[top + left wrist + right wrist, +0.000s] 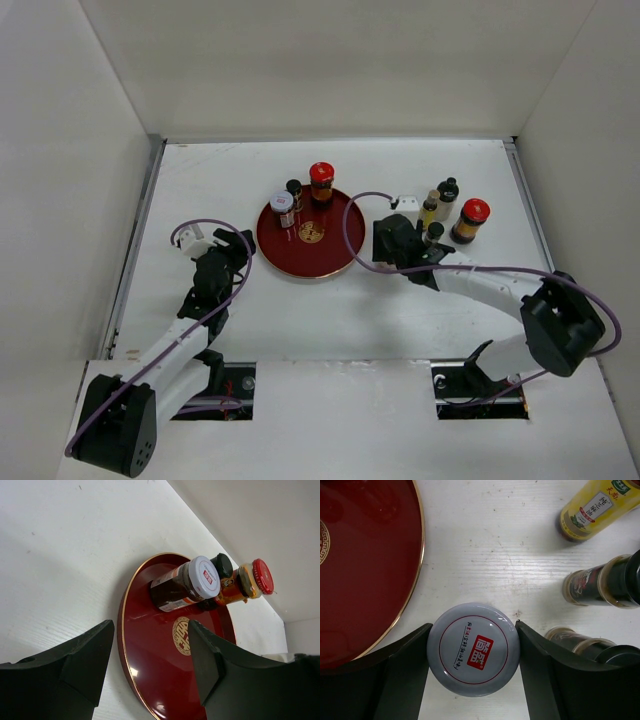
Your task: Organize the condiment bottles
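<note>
The white-lidded jar in my right gripper needs to be let go on the red tray (283, 256) in front of the other jar.
A round red tray (300, 255) holds a white-lidded jar (282, 207), a black-capped bottle (294, 189) and a red-lidded jar (321, 182); the left wrist view shows the same white-lidded jar (187, 582), black-capped bottle (222, 565) and red-lidded jar (250, 580). My right gripper (474, 625) is shut on another white-lidded jar (473, 649) just right of the tray (365, 555); my right gripper (400, 240) hides that jar from above. A yellowish bottle (429, 209), two black-capped bottles (447, 198) (433, 233) and a red-lidded jar (470, 220) stand to its right. My left gripper (236, 246) is open and empty at the tray's left edge.
White walls enclose the table on three sides. A small white block (405, 203) is part of my right arm. The yellowish bottle (597, 507) and two dark bottles (600, 582) (585, 640) stand close to my right finger. My left gripper (150, 625) points at the tray (150, 650).
</note>
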Robot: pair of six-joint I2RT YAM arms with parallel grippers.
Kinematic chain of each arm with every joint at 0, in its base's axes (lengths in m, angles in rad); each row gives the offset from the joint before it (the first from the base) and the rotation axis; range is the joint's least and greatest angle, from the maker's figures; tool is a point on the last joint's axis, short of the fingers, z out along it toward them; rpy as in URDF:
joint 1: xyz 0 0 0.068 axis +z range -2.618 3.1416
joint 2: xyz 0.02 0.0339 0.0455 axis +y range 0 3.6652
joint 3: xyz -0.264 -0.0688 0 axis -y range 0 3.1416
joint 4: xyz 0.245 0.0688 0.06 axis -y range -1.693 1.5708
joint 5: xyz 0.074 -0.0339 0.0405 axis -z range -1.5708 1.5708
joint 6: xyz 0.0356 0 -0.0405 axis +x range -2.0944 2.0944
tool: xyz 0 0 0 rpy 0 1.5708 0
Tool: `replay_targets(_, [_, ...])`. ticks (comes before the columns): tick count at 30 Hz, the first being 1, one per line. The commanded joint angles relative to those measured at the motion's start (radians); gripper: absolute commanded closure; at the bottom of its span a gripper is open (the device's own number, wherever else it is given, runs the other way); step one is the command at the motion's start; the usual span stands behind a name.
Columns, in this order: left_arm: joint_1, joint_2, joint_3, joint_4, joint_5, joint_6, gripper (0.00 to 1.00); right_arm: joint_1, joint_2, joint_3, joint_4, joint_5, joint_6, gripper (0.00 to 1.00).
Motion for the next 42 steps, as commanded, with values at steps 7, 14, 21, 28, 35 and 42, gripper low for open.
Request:
replay_targets(7, [0.005,-0.005,-0.011,0.044,0.005,-0.01,0.42,0.103,-0.102,0.177,-0.016,0.047,-0.025,0.52])
replay_targets(14, [0.054,-0.028,-0.035,0.031,0.022,-0.059,0.42,0.237,0.183,0.435,0.114,-0.039,-0.067,0.53])
replay_targets(21, [0.162,-0.046,-0.073,0.021,0.089,-0.134,0.42,0.295,0.465,0.709,0.17,-0.074,-0.118,0.53])
replay_targets(28, [0.171,-0.028,-0.073,0.03,0.109,-0.143,0.42,0.321,0.625,0.815,0.194,-0.083,-0.129,0.49])
replay_targets(35, [0.169,-0.02,-0.072,0.036,0.103,-0.137,0.42,0.331,0.651,0.816,0.223,-0.083,-0.12,0.18])
replay_targets(42, [0.168,-0.022,-0.072,0.036,0.097,-0.129,0.42,0.325,0.446,0.663,0.3,-0.065,-0.12,0.0])
